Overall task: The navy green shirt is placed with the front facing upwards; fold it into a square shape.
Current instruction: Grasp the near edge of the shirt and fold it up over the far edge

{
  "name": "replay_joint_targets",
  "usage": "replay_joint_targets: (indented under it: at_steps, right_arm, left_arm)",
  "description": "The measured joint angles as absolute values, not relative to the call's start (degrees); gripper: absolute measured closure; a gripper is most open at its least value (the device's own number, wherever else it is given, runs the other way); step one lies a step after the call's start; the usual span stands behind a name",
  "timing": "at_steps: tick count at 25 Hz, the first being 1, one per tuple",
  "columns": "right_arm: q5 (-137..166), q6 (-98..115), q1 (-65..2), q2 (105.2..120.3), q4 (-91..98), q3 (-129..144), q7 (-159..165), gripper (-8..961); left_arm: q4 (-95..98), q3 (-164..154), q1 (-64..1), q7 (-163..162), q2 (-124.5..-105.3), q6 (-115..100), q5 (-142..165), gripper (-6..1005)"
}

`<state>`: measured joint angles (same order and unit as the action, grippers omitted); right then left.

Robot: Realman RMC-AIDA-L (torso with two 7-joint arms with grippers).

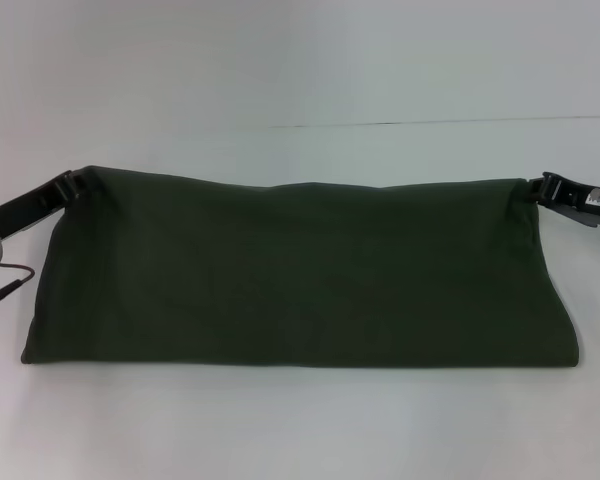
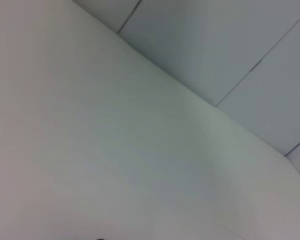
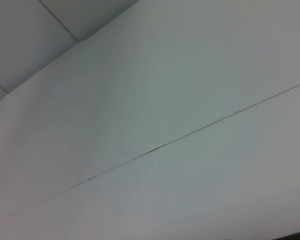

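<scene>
Next, I let go of the navy green shirt's corner slightly inward (image 1: 500,183) along the shirt's far edge with my right gripper.
The navy green shirt (image 1: 300,270) lies across the white table in the head view as a wide dark olive band, plain side up, with no print showing. Its near edge rests flat on the table. Its far edge is held at both top corners. My left gripper (image 1: 77,183) is shut on the far left corner. My right gripper (image 1: 536,187) is shut on the far right corner. Both wrist views show mostly white table and floor, with a small dark bit at the bottom edge.
The white table (image 1: 300,430) runs all round the shirt. A thin seam line (image 1: 460,122) crosses the surface behind it. A grey cable connector (image 1: 0,292) of the left arm hangs by the shirt's left side.
</scene>
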<state>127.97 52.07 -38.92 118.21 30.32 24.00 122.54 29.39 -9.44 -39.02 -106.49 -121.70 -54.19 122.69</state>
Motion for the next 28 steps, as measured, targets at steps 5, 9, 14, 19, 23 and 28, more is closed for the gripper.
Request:
replay_joint_targets:
  at_steps: [5,9,14,19,23,28]
  right_arm:
    - [127.97,51.08,-39.20,118.36,30.32,23.91,122.17,938]
    - [127.97,49.55,-39.63,118.70,30.32,23.78,121.65,938]
    - [127.97,47.30,-40.30,119.26,30.32,23.91,121.61,939]
    - [127.70,46.32,-41.08,119.51,29.75,23.98,120.81,939]
    - [125.47,45.22,-41.25,119.52,28.44,23.99,118.06,939]
    - [119.82,44.82,-40.74,119.51,26.85,23.97,113.10,890]
  left_arm:
    - [29.36,-9.98,-39.39,-106.30,-122.34,-51.03,122.52,945]
    - [29.35,-10.04,-39.71,-106.27,-122.93,-48.86,121.67,942]
    - [29.35,-10.41,-39.94,-106.20,-123.37,-47.05,120.51,938]
    - [29.20,-10.81,-40.40,-105.27,-123.87,-45.60,120.03,934]
    - [27.81,-10.81,-40.49,-103.72,-123.92,-44.45,117.40,931]
    - [26.74,-10.81,-40.36,-103.20,-123.92,-43.15,114.99,927]
